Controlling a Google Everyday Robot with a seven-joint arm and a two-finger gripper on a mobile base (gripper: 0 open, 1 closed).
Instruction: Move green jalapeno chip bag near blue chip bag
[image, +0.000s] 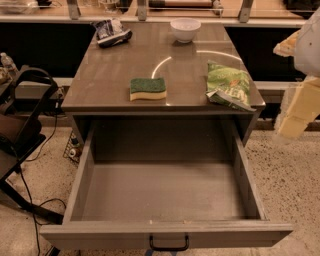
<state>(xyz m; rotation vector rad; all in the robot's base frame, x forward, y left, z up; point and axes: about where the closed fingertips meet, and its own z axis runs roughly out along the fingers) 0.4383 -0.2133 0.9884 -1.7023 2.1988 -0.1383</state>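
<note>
My gripper needs to move next to the green jalapeno chip bag's near half (231, 90), which is by the front edge of the tabletop, and close on it there.
The green jalapeno chip bag (228, 85) lies flat at the front right corner of the grey tabletop (120, 70). The blue chip bag (111, 31), dark and wrinkled, lies at the far left corner of the same top. My gripper (296, 107) shows as a pale blurred shape at the right edge of the view. It is off the table, to the right of the green bag and apart from it. It holds nothing that I can see.
A white bowl (185, 29) stands at the far middle of the top. A green-and-yellow sponge (148, 88) lies near the front edge. Below, a wide drawer (165, 190) is pulled fully open. A dark chair and cables (22, 130) stand at the left.
</note>
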